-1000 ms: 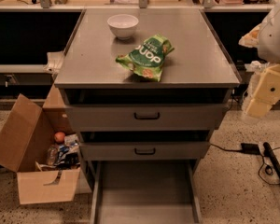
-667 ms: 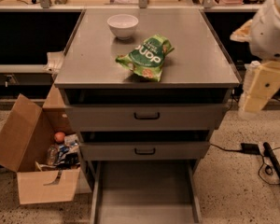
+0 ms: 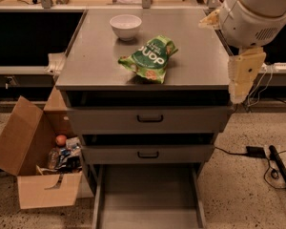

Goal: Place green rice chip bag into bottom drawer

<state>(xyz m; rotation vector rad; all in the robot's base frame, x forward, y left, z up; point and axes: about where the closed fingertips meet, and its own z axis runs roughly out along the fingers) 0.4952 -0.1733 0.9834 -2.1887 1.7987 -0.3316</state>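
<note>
The green rice chip bag will be gripped at the far end [image 3: 163, 46], towards the back of the grey cabinet top, as my gripper closes there.
The green rice chip bag [image 3: 150, 57] lies flat on the grey cabinet top [image 3: 95, 56], near the front and just right of centre. The bottom drawer [image 3: 148, 197] is pulled out towards me, and its flat grey floor is bare. My gripper [image 3: 242, 78] hangs at the cabinet's right front corner, below the big white arm joint [image 3: 257, 13]. It is to the right of the bag and apart from it, holding nothing that I can see.
A white bowl [image 3: 125, 26] stands behind the bag on the top. The two upper drawers [image 3: 150, 119] with dark handles are closed. An open cardboard box [image 3: 38, 163] of odds and ends sits on the floor at the left. Cables [image 3: 276, 168] lie on the floor at the right.
The arm has swung in from the right edge, to the left and over the cabinet's right side. The bag, bowl and drawers have not moved.
</note>
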